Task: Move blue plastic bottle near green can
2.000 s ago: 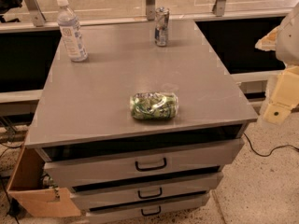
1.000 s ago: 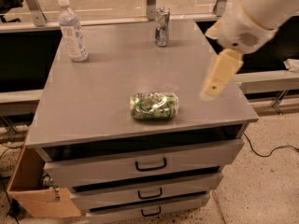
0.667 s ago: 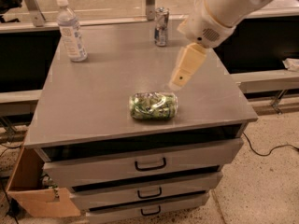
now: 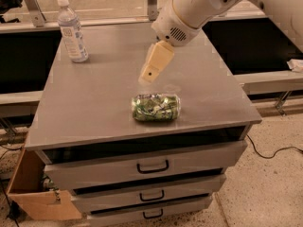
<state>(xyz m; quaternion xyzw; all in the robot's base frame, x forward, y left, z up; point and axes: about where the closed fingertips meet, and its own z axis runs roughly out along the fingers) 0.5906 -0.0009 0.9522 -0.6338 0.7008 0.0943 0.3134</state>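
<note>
The gripper will next move to the middle of the plastic bottle (image 4: 72, 28), around the bottle's white label, and close there.
The plastic bottle (image 4: 72, 30), clear with a white cap and a white label, stands upright at the far left corner of the grey cabinet top (image 4: 94, 98). The green can (image 4: 155, 107), crushed and lying on its side, rests near the front middle of the top. My gripper (image 4: 154, 65) hangs over the middle of the top, just behind and above the green can and well to the right of the bottle. It holds nothing. My white arm (image 4: 199, 6) reaches in from the upper right.
The cabinet has three drawers with dark handles (image 4: 152, 166) at the front. A cardboard box (image 4: 33, 193) stands on the floor at its lower left. A black cable (image 4: 272, 150) lies on the floor at the right. A metal rail runs behind the cabinet.
My arm has swung in from the right edge and moved left across the cabinet top, now hanging over the middle and hiding the slim can at the back. The bottle and green can have not moved.
</note>
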